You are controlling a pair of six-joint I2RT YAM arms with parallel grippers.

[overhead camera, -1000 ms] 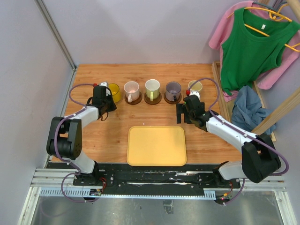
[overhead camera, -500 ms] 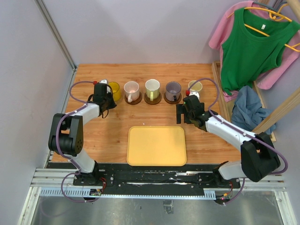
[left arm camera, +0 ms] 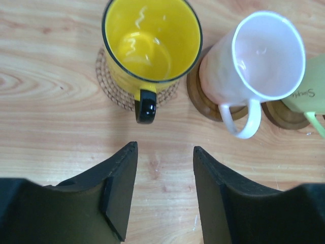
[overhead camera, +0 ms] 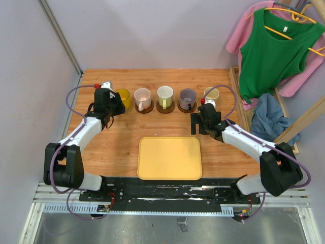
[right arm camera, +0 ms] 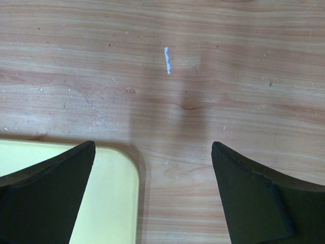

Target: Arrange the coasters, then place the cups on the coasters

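Note:
My left gripper will take the cup's black handle (left arm camera: pixel 146 106) and nudge the yellow cup toward the middle, because the cup sits off-centre on the woven tan coaster.
Five cups stand in a row at the back of the table: yellow (overhead camera: pixel 122 98), pink (overhead camera: pixel 142 96), green-white (overhead camera: pixel 165 94), purple-grey (overhead camera: pixel 187 98) and cream (overhead camera: pixel 212 93). In the left wrist view the yellow cup (left arm camera: pixel 152 46) sits on a woven tan coaster (left arm camera: pixel 107 85), and the pink cup (left arm camera: pixel 254 61) on a dark brown coaster (left arm camera: pixel 199 96). My left gripper (left arm camera: pixel 165 147) is open and empty, just short of the yellow cup's black handle (left arm camera: pixel 145 107). My right gripper (right arm camera: pixel 152 145) stands wide open over bare wood, holding nothing.
A yellow rectangular tray (overhead camera: pixel 170 157) lies at the front centre, its corner (right arm camera: pixel 109 203) under my right gripper's left finger. Green and pink clothes (overhead camera: pixel 274 46) hang on a wooden rack at the right, with a blue cloth (overhead camera: pixel 266 119) below. A wall borders the table's left.

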